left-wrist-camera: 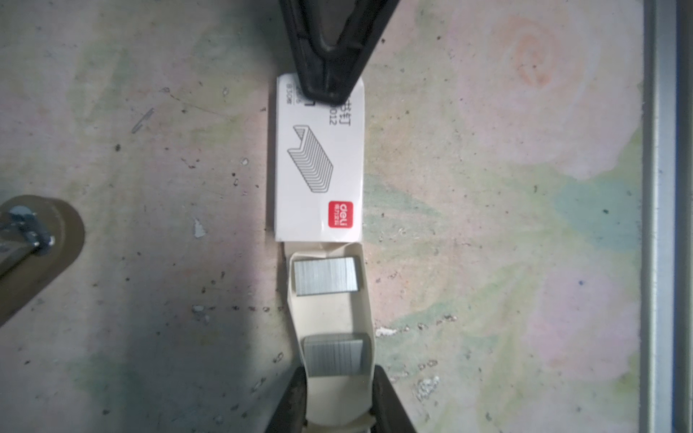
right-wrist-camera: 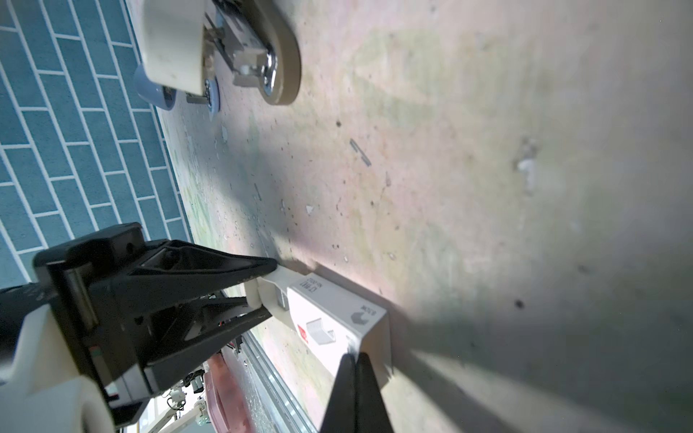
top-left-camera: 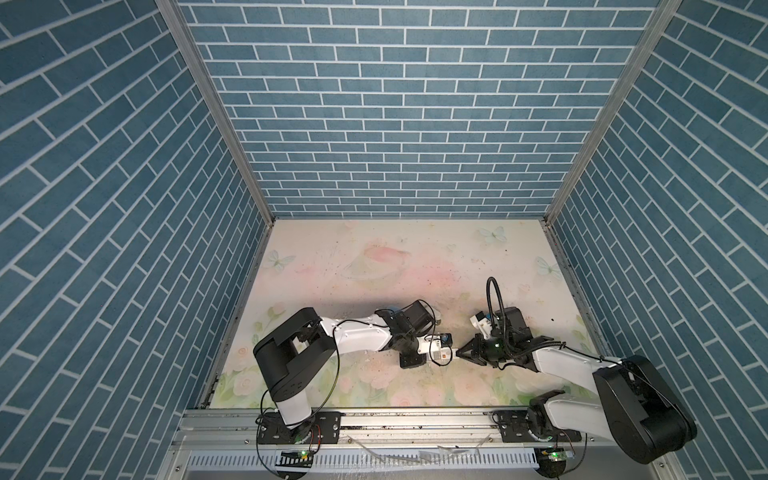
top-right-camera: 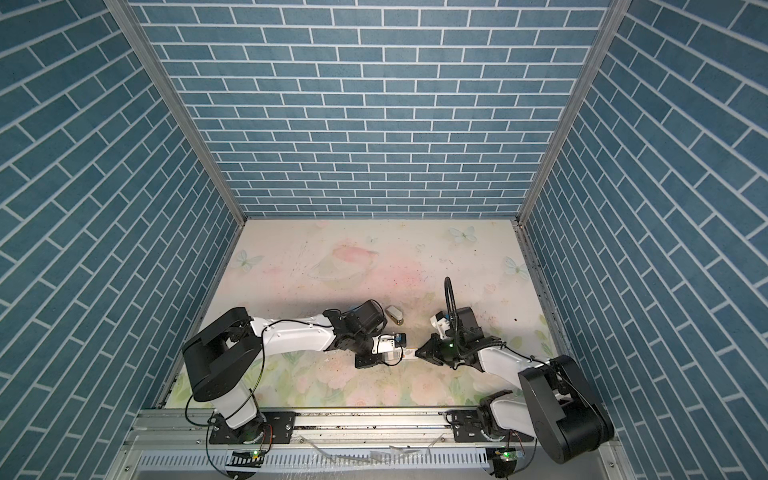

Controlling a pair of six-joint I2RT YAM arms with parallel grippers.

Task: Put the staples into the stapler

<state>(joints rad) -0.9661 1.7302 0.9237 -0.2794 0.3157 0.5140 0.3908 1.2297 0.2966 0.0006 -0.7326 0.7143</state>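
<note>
My left gripper is busy holding the tray's loose end. My right gripper needs to leave the sleeve and grab the tray's end point(left-wrist-camera: 323, 249) beside it.
In the left wrist view a white staple-box sleeve point(left-wrist-camera: 318, 168) lies on the floral mat. Its cream tray point(left-wrist-camera: 330, 318) is slid partway out of it. In the tray lie two grey blocks of staples point(left-wrist-camera: 324, 275), one near the sleeve and one close to my left gripper point(left-wrist-camera: 337, 371). That gripper is shut on the tray's free end. My right gripper point(right-wrist-camera: 355, 356) is shut with nothing between its fingers, and its tip presses on the sleeve's point(right-wrist-camera: 330, 315) far end. The beige stapler point(right-wrist-camera: 225, 48) lies open beyond the box, apart from both grippers, and also shows in a top view point(top-right-camera: 395, 314).
A loose staple strip point(right-wrist-camera: 360, 152) and small specks of debris lie on the mat between the box and the stapler. A metal rail point(left-wrist-camera: 663, 225) runs along the mat's front edge. Blue brick walls point(top-left-camera: 399, 124) enclose the other three sides.
</note>
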